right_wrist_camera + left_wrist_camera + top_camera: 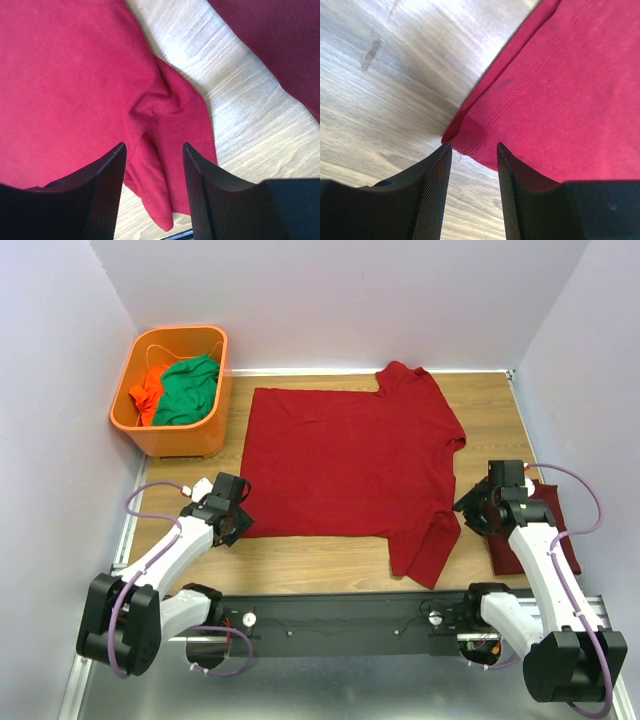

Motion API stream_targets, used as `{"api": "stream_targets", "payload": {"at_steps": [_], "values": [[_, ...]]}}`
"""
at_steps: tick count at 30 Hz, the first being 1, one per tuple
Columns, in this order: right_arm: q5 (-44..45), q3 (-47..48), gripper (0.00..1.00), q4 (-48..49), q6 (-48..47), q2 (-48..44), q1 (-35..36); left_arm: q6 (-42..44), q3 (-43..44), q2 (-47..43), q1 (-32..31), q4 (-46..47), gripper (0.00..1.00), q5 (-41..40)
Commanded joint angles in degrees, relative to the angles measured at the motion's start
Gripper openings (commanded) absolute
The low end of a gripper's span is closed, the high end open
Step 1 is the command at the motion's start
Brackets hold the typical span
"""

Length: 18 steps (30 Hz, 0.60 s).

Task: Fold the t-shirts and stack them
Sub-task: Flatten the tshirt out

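The maroon t-shirt is bunched where its near sleeve starts, so my right gripper needs to grab the t-shirt's shoulder (455, 519) there and lift with my left gripper before folding.
A maroon t-shirt (350, 460) lies spread flat in the middle of the wooden table, one sleeve pointing to the back and one toward the near right. My left gripper (235, 517) stands open at its near left corner. In the left wrist view that corner (470, 131) sits just ahead of the gripper (474, 147), with bare wood between the fingers. My right gripper (478, 508) hangs open over the near right sleeve (172, 125), holding nothing (154, 146). A second, folded t-shirt (545, 545) lies at the right, partly under the right arm.
An orange basket (185, 440) at the back left holds a green garment (190, 390) and a bright orange garment (150, 390). Walls close in the table on the left, back and right. A black rail (340, 615) runs along the near edge between the arm bases.
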Motion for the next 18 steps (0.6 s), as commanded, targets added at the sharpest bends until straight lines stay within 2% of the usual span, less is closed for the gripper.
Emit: {"api": "stream_targets", "payload": {"at_steps": [1, 4, 6, 10, 12, 13, 18], "values": [[2.2, 2.1, 0.56, -1.3, -0.1, 0.2, 0.3, -1.0, 1.7, 2.4, 0.3, -1.9, 0.49, 1.5], [2.3, 1.8, 0.56, -1.3, 0.3, 0.7, 0.3, -0.4, 1.2, 4.4, 0.3, -0.5, 0.48, 1.5], [2.0, 1.5, 0.56, -1.2, 0.4, 1.0, 0.3, 0.0, 1.0, 6.0, 0.3, 1.5, 0.44, 1.9], [2.1, 0.7, 0.57, -1.1, 0.4, 2.2, 0.3, 2.2, 1.1, 8.4, 0.9, 4.9, 0.22, 0.4], [2.1, 0.1, 0.57, -1.0, 0.1, 2.6, 0.3, 2.7, 1.4, 8.8, 1.6, 6.1, 0.15, -0.7], [2.1, -0.3, 0.57, -0.8, 0.0, 3.2, 0.3, 3.4, 1.7, 8.9, 2.7, 6.5, 0.00, -1.0], [1.0, -2.3, 0.57, 0.5, 0.2, 5.7, 0.3, 4.5, 2.7, 7.4, 7.1, 5.7, 0.00, -5.0]]}}
